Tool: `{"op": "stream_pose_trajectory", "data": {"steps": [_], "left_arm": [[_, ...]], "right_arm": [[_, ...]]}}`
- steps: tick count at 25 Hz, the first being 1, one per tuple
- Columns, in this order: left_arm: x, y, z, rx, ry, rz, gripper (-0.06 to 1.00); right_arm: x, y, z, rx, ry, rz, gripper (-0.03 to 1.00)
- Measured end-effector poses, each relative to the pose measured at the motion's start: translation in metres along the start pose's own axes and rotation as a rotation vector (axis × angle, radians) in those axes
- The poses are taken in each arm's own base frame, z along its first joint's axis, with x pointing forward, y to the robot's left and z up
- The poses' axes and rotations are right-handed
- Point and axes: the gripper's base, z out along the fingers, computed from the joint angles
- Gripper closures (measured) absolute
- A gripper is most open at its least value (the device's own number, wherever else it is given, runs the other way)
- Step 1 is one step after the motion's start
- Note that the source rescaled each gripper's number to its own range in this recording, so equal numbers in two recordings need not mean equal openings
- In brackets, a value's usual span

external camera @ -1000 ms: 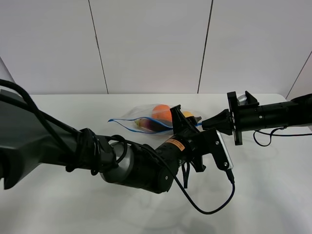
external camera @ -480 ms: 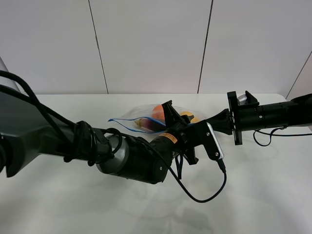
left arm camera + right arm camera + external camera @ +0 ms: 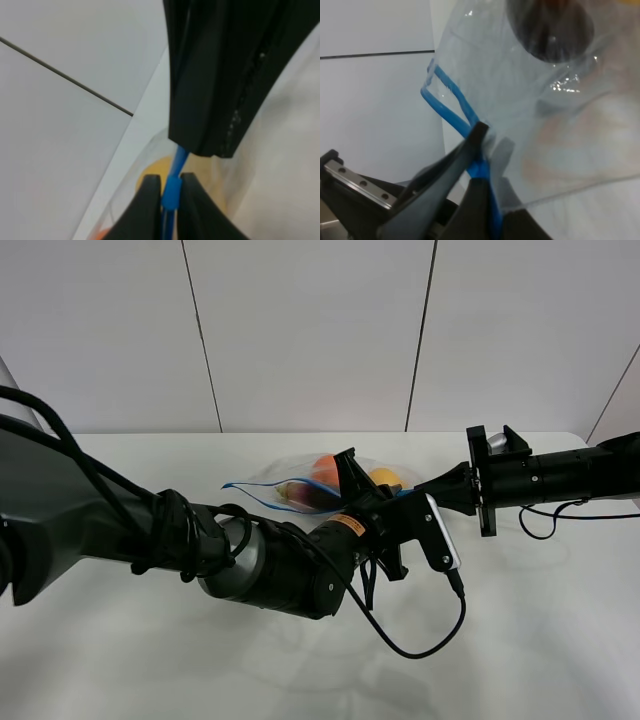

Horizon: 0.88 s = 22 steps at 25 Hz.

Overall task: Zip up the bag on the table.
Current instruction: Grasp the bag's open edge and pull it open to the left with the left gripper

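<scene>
My left gripper will release the blue piece, now along the bag's near edge, at the clear bag's end (image 3: 271,466) that is farthest from my right gripper.
The clear bag (image 3: 290,483) lies on the white table (image 3: 540,630) at the back middle, its blue zip strip (image 3: 262,502) along the near edge. An orange (image 3: 327,467), a yellow fruit (image 3: 386,476) and a purple eggplant (image 3: 303,497) show through it. My left gripper (image 3: 351,478) reaches across to the strip. In the left wrist view it (image 3: 171,192) is shut on the blue strip (image 3: 178,160). My right gripper (image 3: 420,494) comes from the right and meets the strip's right end. In the right wrist view it (image 3: 479,167) is shut on the strip (image 3: 451,112), with the bag (image 3: 535,110) beyond.
The right arm's black body (image 3: 550,478) stretches along the table's right side with a loose cable (image 3: 545,525) beside it. The left arm's cable (image 3: 420,640) loops over the table in front. A white panelled wall (image 3: 310,330) stands behind the table.
My left gripper has moved level to the bag's zip strip. The last half second shows almost no motion. The right gripper has held still.
</scene>
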Motion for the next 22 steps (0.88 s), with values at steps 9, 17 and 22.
{"op": "stream_pose_trajectory", "data": {"steps": [9, 17, 22], "left_arm": [[0.003, -0.002, -0.001, 0.007, 0.009, 0.011, 0.94], [0.006, 0.0, -0.002, -0.007, 0.033, 0.043, 0.94], [0.017, 0.008, 0.004, -0.016, 0.059, 0.056, 0.94]], "right_arm": [[0.0, 0.0, 0.0, 0.0, 0.002, -0.001, 0.97], [0.0, 0.0, 0.001, 0.002, 0.002, -0.002, 0.97], [-0.002, -0.002, -0.003, 0.009, -0.015, 0.002, 0.97]]}}
